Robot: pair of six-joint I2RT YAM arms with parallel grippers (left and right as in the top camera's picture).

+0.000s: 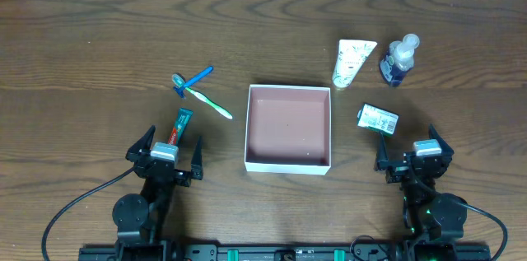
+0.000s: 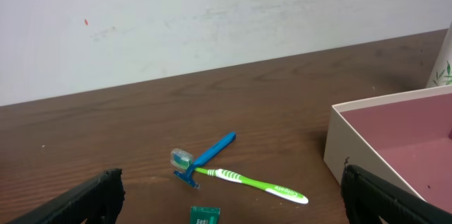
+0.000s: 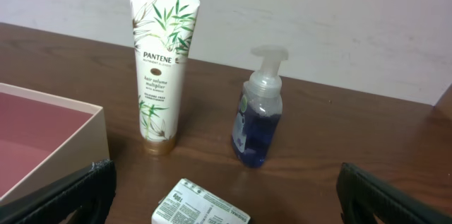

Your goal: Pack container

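Note:
The white Pantene tube beside the blue pump bottle is next, so my right gripper should go to the flat top end (image 1: 357, 47) (image 3: 164, 2) of it and close there.
The container (image 1: 288, 165), a square shallow white-walled box with a pinkish-brown floor, sits empty at the table's middle; it shows at the right of the left wrist view (image 2: 367, 121) and the left of the right wrist view (image 3: 63, 132). Left of it lie a green toothbrush (image 1: 210, 102), a blue razor (image 1: 189, 80) and a toothpaste tube (image 1: 179, 126). Right of it are a white Pantene tube (image 1: 352, 62), a blue pump bottle (image 1: 398, 60) and a small white-green soap box (image 1: 378, 118). My left gripper (image 1: 165, 152) is open and empty in front of the toothpaste. My right gripper (image 1: 414, 156) is open and empty in front of the soap box.
The wooden table ends at a white wall (image 2: 212, 12) at the back. Black cables run from both arm bases at the front edge (image 1: 74, 203).

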